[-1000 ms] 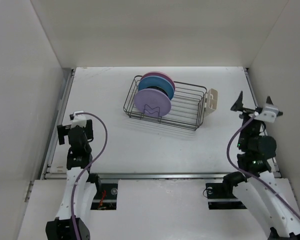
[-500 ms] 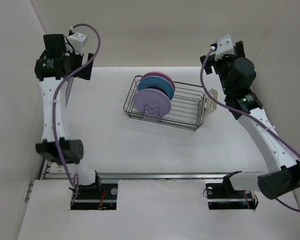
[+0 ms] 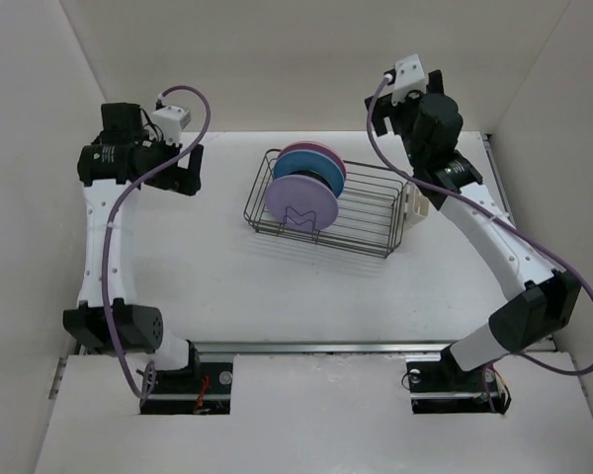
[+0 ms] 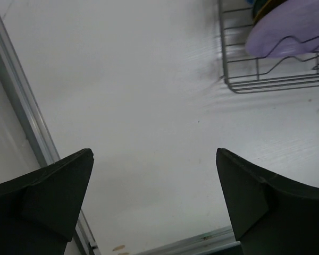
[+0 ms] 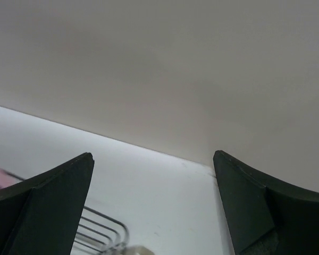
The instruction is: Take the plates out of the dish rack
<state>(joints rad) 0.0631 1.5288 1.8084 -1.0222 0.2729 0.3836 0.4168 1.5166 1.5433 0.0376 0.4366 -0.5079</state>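
Observation:
The lavender plate will pass from my right gripper to my left gripper, which will close on the plate's edge [image 3: 266,199] [image 4: 248,45] farthest from the cutlery cup.
The black wire dish rack [image 3: 368,219] stands at the middle back of the table. Three plates stand on edge in its left end: lavender [image 3: 301,202] in front, light blue [image 3: 306,161] behind it, pink [image 3: 334,156] at the back. A dark-rimmed plate [image 3: 328,181] peeks out between them. My left gripper [image 3: 190,168] hangs open in the air to the left of the rack, and the left wrist view shows bare table between its fingers [image 4: 154,154], with the rack's corner [image 4: 228,79] and lavender plate [image 4: 292,29] at top right. My right gripper [image 3: 387,104] is open above the rack's back right, facing the back wall [image 5: 153,155].
A cream cutlery cup [image 3: 418,195] hangs on the rack's right end. White walls enclose the table on three sides. A metal rail [image 4: 21,117] runs along the table's left edge. In the right wrist view the rack's wires [image 5: 103,223] show at bottom left.
Both arms have risen from folded poses at the near edge to high, outstretched ones. The left gripper then swung right towards the rack, and the right gripper shifted left. Plates and rack have not moved.

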